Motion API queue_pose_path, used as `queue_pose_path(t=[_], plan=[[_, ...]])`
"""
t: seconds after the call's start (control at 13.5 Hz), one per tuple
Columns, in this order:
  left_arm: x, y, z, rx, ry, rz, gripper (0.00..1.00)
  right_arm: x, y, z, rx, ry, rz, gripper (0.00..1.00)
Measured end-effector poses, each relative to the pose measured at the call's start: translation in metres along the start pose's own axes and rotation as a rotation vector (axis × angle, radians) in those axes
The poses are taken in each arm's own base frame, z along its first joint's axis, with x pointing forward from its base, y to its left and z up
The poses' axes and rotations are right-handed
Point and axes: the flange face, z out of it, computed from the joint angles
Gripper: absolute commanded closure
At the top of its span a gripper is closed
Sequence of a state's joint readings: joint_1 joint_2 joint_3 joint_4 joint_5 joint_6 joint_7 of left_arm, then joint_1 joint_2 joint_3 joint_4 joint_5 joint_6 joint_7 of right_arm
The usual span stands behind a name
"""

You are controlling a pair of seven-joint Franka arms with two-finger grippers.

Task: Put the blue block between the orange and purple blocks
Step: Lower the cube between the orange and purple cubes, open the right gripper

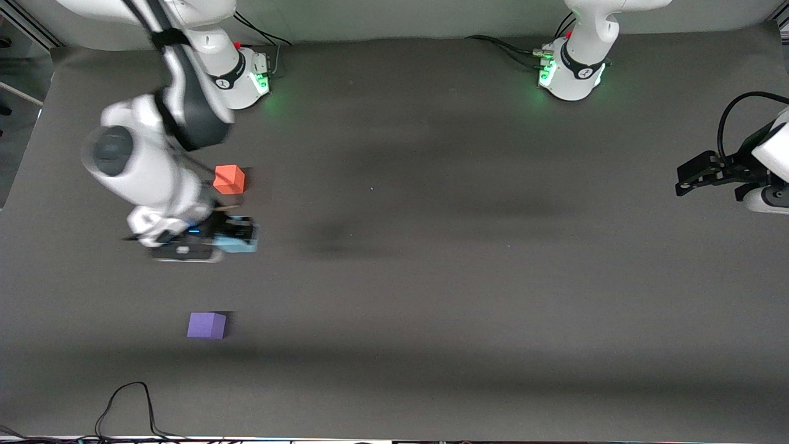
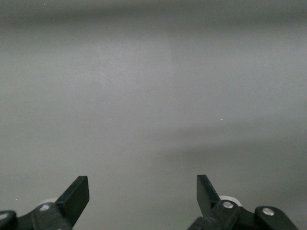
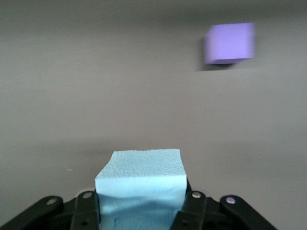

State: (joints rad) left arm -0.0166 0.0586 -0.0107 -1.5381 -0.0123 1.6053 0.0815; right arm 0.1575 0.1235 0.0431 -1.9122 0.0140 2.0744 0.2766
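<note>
The blue block will go down from my right gripper onto the dark grey mat, about halfway point(image 1: 225, 248) between the orange block and the purple block.
My right gripper point(image 1: 241, 237) is shut on the blue block point(image 1: 239, 245), a light sky-blue foam cube, and holds it above the table between the orange block and the purple block. In the right wrist view the blue block point(image 3: 141, 184) sits pinched between the jaws. The orange block point(image 1: 228, 179) lies on the table farther from the front camera. The purple block point(image 1: 206, 325) lies nearer to the camera and also shows in the right wrist view point(image 3: 229, 43). My left gripper point(image 1: 681, 179) is open and empty, waiting at the left arm's end of the table; it shows open in the left wrist view point(image 2: 143, 191).
The dark grey table mat point(image 1: 431, 277) spreads out around the blocks. A black cable point(image 1: 123, 401) loops at the table's near edge. The arm bases point(image 1: 570, 74) stand along the edge farthest from the camera.
</note>
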Motion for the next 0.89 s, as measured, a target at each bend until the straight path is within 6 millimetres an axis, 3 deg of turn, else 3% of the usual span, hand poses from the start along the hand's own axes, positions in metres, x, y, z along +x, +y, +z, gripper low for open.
queue_pose_path(t=[0.22,0.37,0.59,0.74,0.89], plan=[[0.0,0.0,0.0,0.0,-0.002,0.001,0.0,-0.007,0.042,-0.016,-0.013,-0.023,0.019,0.75],[0.0,0.0,0.0,0.0,-0.003,0.001,0.0,-0.007,0.07,-0.004,-0.017,-0.029,-0.009,0.75],[0.0,0.0,0.0,0.0,-0.003,0.001,0.0,-0.021,0.104,0.055,-0.016,0.027,-0.05,0.74],[0.0,-0.001,0.001,0.0,-0.003,0.0,0.0,-0.047,0.115,0.11,-0.02,0.059,-0.061,0.74],[0.0,-0.001,0.001,0.001,-0.003,-0.001,0.0,-0.061,0.117,0.15,-0.028,0.061,-0.063,0.74]])
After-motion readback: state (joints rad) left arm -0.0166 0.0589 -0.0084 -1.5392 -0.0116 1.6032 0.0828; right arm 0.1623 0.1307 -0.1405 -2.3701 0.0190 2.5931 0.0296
